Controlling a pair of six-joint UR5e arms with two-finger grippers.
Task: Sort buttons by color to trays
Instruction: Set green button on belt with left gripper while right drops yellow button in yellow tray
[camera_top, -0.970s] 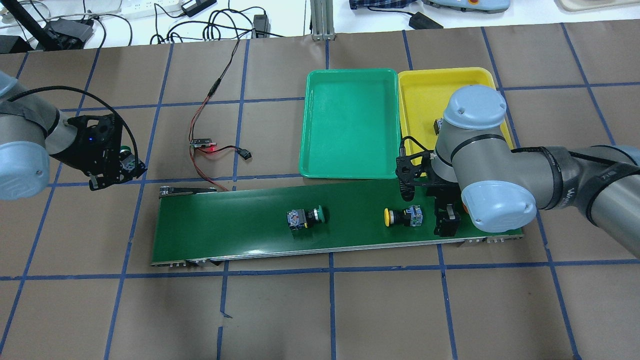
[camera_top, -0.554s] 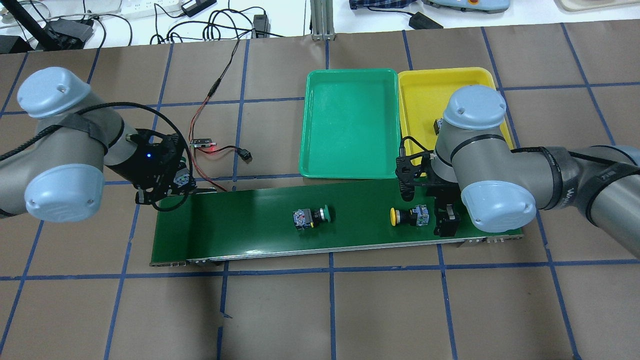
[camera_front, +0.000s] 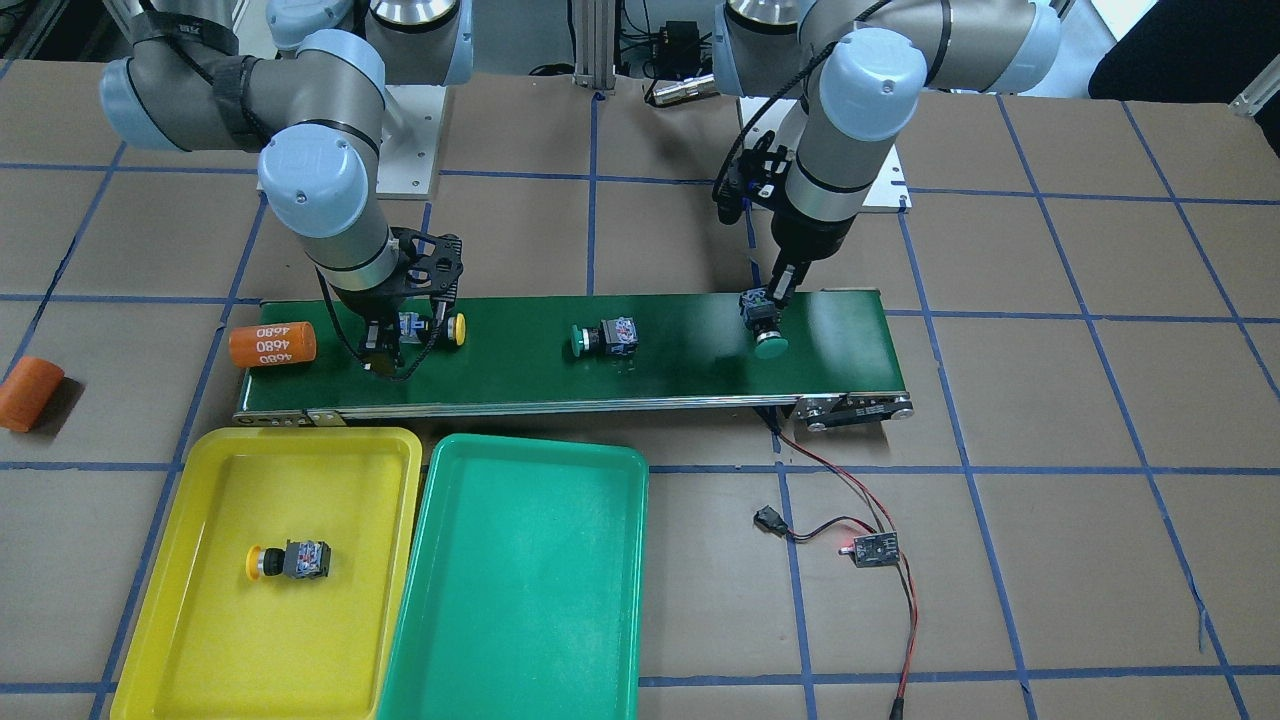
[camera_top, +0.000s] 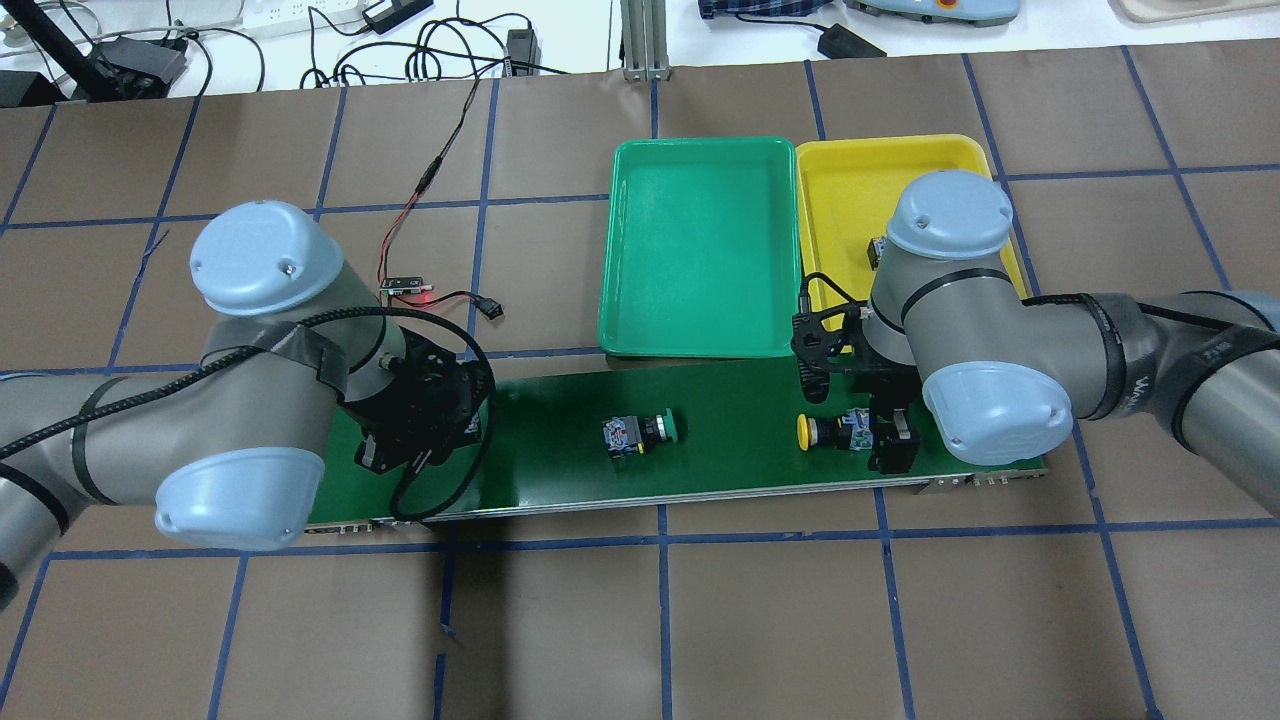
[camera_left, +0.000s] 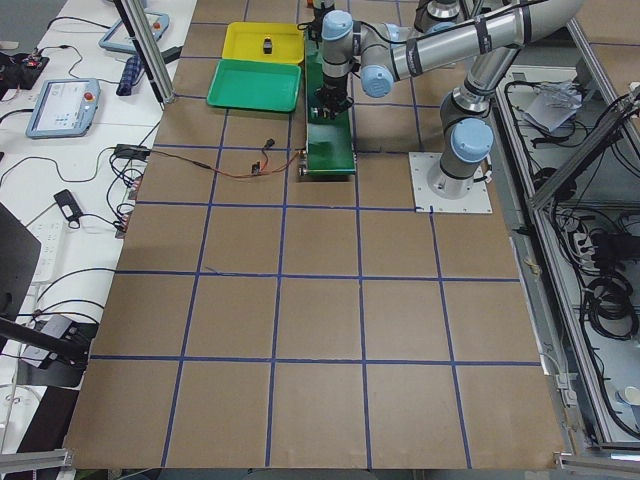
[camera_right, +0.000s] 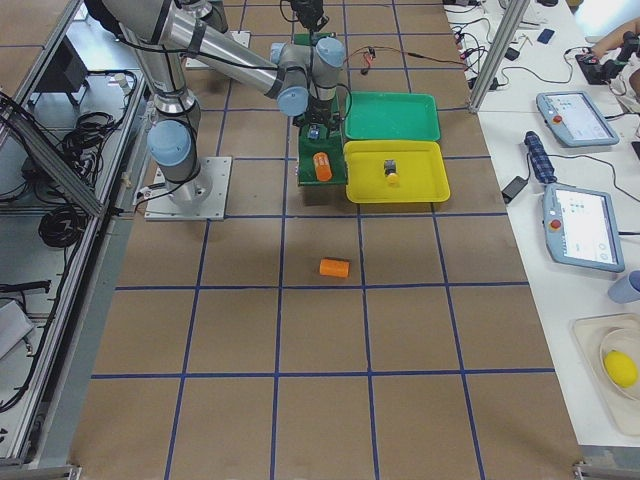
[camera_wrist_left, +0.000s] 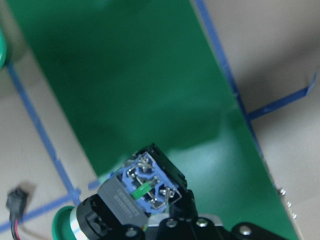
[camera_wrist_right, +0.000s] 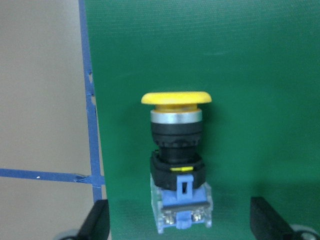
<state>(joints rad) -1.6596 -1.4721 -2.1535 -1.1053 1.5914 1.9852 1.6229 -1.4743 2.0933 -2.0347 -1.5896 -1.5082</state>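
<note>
The robot's left gripper will release the green button, now held low over the belt's end, on the conveyor belt (camera_front: 777, 332) (camera_wrist_left: 206, 160), near the end that is closest to the circuit board.
My left gripper (camera_front: 770, 300) is shut on a green button (camera_front: 762, 328) and holds it low over the conveyor belt's (camera_front: 680, 370) end; the left wrist view shows its switch block (camera_wrist_left: 142, 187). My right gripper (camera_wrist_right: 180, 222) is open, with its fingers (camera_wrist_right: 267, 220) on either side of a yellow button (camera_wrist_right: 177, 150) lying on the belt's other end (camera_top: 830, 432). A second green button (camera_top: 640, 432) lies mid-belt. A second yellow button (camera_front: 290, 560) lies in the yellow tray (camera_front: 200, 650). The green tray (camera_front: 520, 600) beside it holds nothing.
An orange cylinder (camera_front: 272, 343) lies at the belt's end by my right gripper and another (camera_front: 30, 393) on the table beyond. A small circuit board (camera_front: 870, 548) with red and black wires lies near the belt's other end.
My left arm has swung right from the table's left side onto the belt's end, carrying the green button. Both belt buttons have drifted right; the yellow one now sits between my right fingers.
</note>
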